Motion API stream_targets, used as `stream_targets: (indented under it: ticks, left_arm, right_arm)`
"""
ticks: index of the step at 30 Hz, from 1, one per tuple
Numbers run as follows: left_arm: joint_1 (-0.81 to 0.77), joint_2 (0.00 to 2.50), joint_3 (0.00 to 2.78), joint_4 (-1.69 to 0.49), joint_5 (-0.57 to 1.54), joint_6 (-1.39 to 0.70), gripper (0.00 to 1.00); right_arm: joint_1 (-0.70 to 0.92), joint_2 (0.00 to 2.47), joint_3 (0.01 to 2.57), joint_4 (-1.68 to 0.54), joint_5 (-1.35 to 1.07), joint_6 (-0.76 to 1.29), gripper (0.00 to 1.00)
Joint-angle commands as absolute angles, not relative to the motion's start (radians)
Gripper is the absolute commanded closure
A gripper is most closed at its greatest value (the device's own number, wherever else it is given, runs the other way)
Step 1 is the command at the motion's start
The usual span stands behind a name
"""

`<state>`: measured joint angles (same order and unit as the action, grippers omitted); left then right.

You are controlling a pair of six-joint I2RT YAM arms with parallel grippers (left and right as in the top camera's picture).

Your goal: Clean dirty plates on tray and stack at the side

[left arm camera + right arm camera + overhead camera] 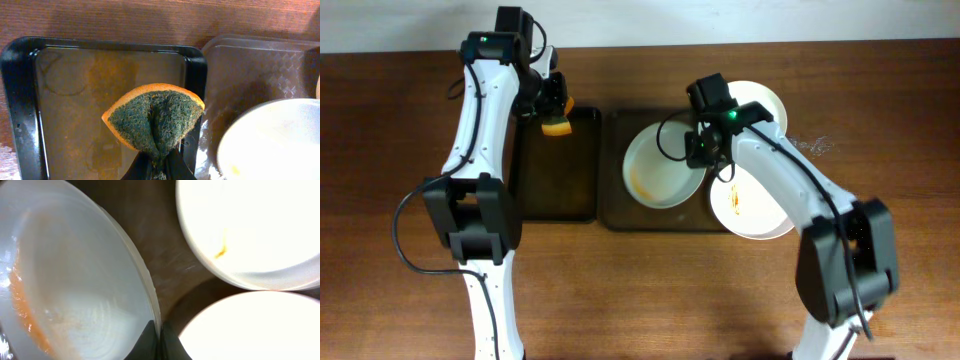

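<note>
Next, my right gripper releases the orange-smeared plate on the brown wood tabletop (842, 155) by the shiny marks, off the tray.
Three white plates show in the overhead view. One plate (663, 165) is held up over the dark brown tray (620, 205) with an orange smear. My right gripper (703, 150) is shut on its right rim; in the right wrist view the fingers (159, 337) pinch the edge of this plate (75, 280). A second plate (765, 100) sits at the tray's far right corner. A third plate (752, 210), with orange streaks, sits at the tray's right edge. My left gripper (554, 105) is shut on a folded sponge (556, 126), seen close in the left wrist view (155, 117).
A narrower black tray (555, 175) lies left of the brown tray, under the sponge; it also shows in the left wrist view (20, 100). Brown wood tabletop (890, 120) lies to the right of the plates. Both arm bases stand at the near edge.
</note>
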<state>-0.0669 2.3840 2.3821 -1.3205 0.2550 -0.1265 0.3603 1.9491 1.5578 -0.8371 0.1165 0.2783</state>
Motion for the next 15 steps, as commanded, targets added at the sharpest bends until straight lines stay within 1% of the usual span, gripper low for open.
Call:
stream_targets:
  ticks: [1,3,4,7,10,15]
  left_arm:
    - [-0.068,2.341,2.407,-1.319,0.269,-0.107,1.00]
    - [-0.068,2.341,2.407,-1.318,0.266,-0.107,1.00]
    - [-0.068,2.341,2.407,-1.318,0.266,-0.107,1.00]
    - [-0.068,2.341,2.407,-1.317,0.266,-0.107,1.00]
    - [-0.068,2.341,2.407,-1.312,0.266,-0.107,1.00]
    - [-0.068,2.341,2.407,-1.311,0.266,-0.107,1.00]
  right_arm:
    - [0.462,1.884,1.583,-0.859,0.506,0.270,0.96]
    - [0.519,1.882,1.583,-0.867,0.664,0.270,0.96]
    - [0.573,1.882,1.583,-0.868,0.792,0.270,0.96]
    - [0.686,1.882,1.583,-0.856,1.048,0.270,0.96]
    - [0.753,1.882,1.583,-0.841,1.223,0.270,0.96]
    - [0.782,1.882,1.583,-0.838,1.270,0.270,0.96]
